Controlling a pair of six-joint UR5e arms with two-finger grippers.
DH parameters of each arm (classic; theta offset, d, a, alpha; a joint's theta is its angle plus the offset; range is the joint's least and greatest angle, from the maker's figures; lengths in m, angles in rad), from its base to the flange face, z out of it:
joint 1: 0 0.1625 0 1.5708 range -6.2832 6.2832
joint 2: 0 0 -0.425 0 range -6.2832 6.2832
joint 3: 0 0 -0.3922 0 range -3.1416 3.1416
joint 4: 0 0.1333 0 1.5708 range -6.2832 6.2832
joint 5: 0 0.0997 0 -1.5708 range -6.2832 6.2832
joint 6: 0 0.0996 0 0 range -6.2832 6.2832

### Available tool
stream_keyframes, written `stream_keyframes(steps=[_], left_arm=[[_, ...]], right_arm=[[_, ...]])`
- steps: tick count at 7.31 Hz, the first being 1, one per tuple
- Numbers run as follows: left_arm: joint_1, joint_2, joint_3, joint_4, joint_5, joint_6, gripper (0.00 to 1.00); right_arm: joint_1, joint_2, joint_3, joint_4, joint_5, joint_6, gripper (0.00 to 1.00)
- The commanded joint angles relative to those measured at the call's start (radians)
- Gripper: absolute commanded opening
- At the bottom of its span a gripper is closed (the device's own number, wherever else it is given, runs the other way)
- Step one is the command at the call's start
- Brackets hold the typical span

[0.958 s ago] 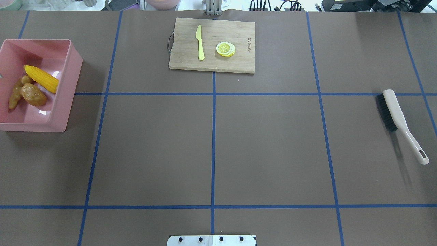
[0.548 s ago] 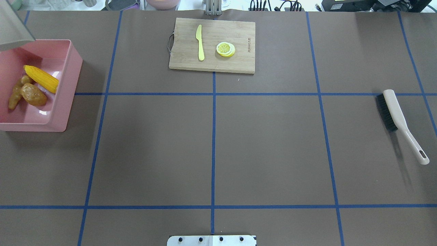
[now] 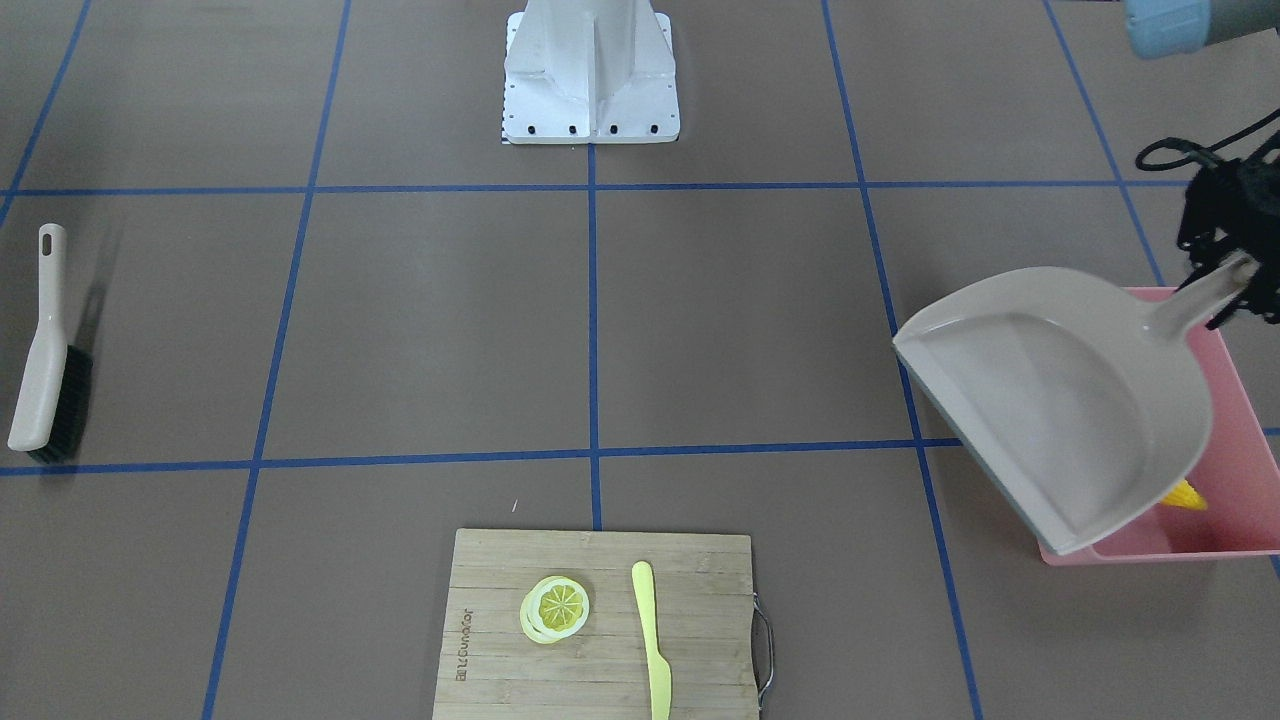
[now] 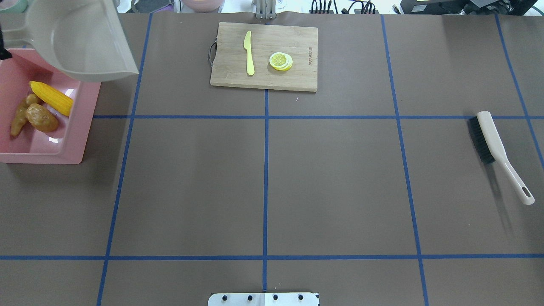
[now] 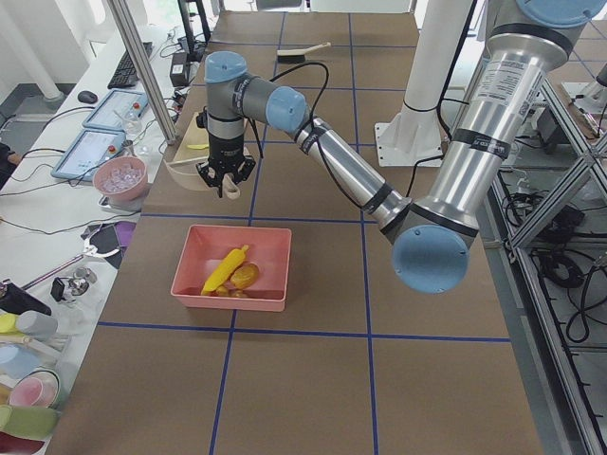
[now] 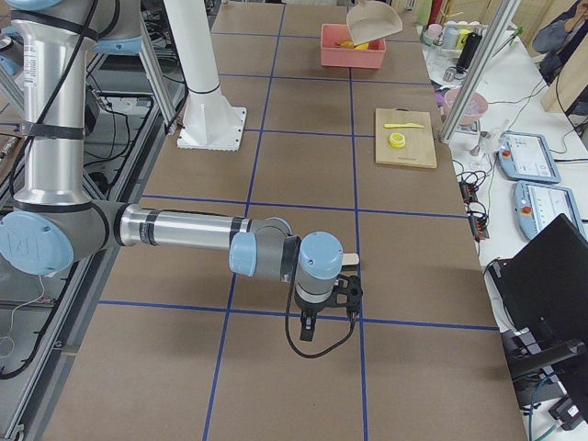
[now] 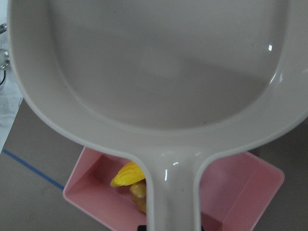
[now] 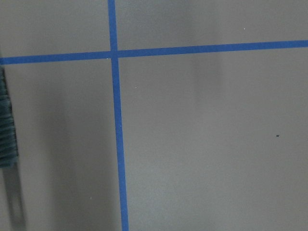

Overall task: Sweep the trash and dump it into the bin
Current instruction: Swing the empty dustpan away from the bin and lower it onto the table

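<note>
My left gripper has the white dustpan. It will let go of the dustpan between the pink bin and the table's middle blue line (image 3: pixel 786 348).
The pink bin (image 4: pixel 80 127) stands at the table's left end. In it lie the yellow corn cob (image 4: pixel 51 98), the brown potato (image 4: pixel 41 117) and the tan ginger root (image 4: pixel 19 119). My left gripper (image 3: pixel 1235 270) is shut on the handle of the white dustpan (image 4: pixel 80 38) and holds it, empty and tilted, above the bin's far end. The left wrist view is filled by the dustpan (image 7: pixel 154 72), with the bin (image 7: pixel 250 187) and corn tip (image 7: pixel 127 175) below it. My right gripper (image 6: pixel 312 326) hangs low over the table near the brush; it is open.
A white brush with black bristles (image 4: pixel 495 146) lies at the table's right end. A wooden cutting board (image 4: pixel 263 55) at the far middle carries a pale yellow knife (image 4: pixel 249 53) and a lemon slice (image 4: pixel 280 60). The robot base (image 3: pixel 590 80) stands at the near middle.
The dustpan has swung in from the far left edge to hang over the bin's far end. The trash in the bin and the brush have not moved.
</note>
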Motion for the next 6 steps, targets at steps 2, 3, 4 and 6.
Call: stream_keyframes(steps=[2,3,4,6], left_arm=[[0.214,-0.013,0.007,-0.070,0.001,-0.003,0.00],[0.263,0.001,0.028,-0.143,0.004,-0.002,0.00],[0.291,0.026,0.062,-0.244,0.003,0.003,0.00],[0.347,0.038,0.107,-0.340,0.004,-0.005,0.00]], right_arm=[[0.000,0.000,-0.001,0.000,0.000,-0.002,1.00],[0.000,0.000,-0.001,0.000,0.000,-0.002,1.00],[0.000,0.000,-0.001,0.000,0.000,-0.002,1.00],[0.000,0.000,0.000,0.000,0.000,-0.002,1.00]])
